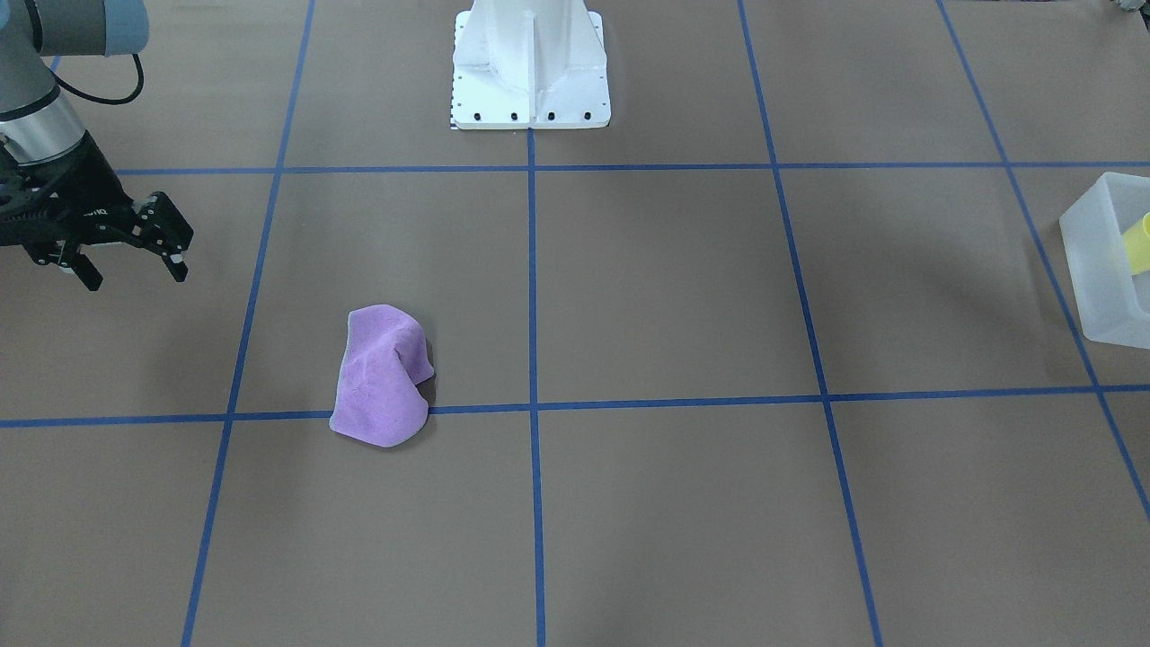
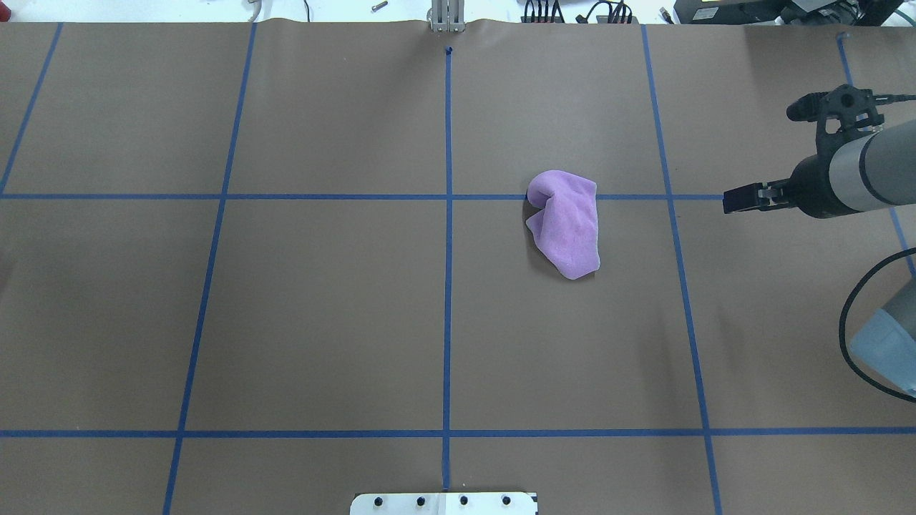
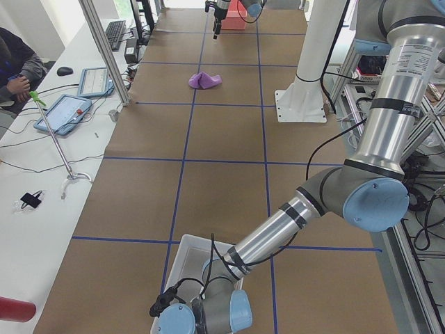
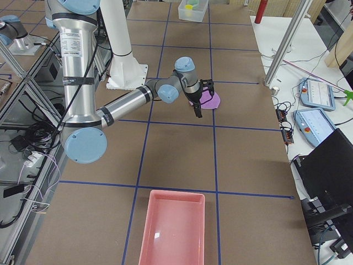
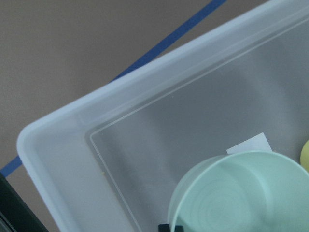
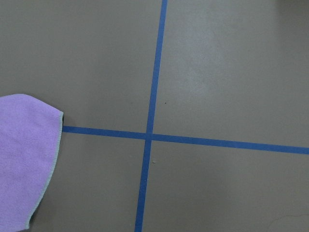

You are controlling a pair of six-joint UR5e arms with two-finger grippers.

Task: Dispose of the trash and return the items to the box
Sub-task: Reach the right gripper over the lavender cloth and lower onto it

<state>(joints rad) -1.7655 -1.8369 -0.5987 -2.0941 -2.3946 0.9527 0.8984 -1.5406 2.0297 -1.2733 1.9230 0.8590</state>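
Observation:
I will next move my right gripper to the purple cloth's fold [image 1: 400, 350], on the half nearer the white pedestal base, and close it there.
The box [image 1: 1101, 270] stands at the table's end on my left. It also shows in the left wrist view [image 5: 58, 145] and in the exterior left view [image 3: 182, 252]. The yellow cup [image 1: 1139, 243] is inside it. The mint-green bowl [image 5: 241, 193] is upright over the box floor, with the cup's edge [image 5: 305, 154] beside it. My left arm reaches down into the box. Only the dark fingertips of my left gripper show at the bowl's rim, nearly closed. My right gripper [image 1: 135, 274] is open and empty, above the table, apart from the purple cloth [image 1: 382, 377].
The purple cloth [image 2: 565, 222] lies crumpled right of the table's middle. A red tray [image 4: 171, 232] lies at the table's end on my right. The white pedestal base [image 1: 530, 72] stands at my side. Blue tape lines grid the brown table.

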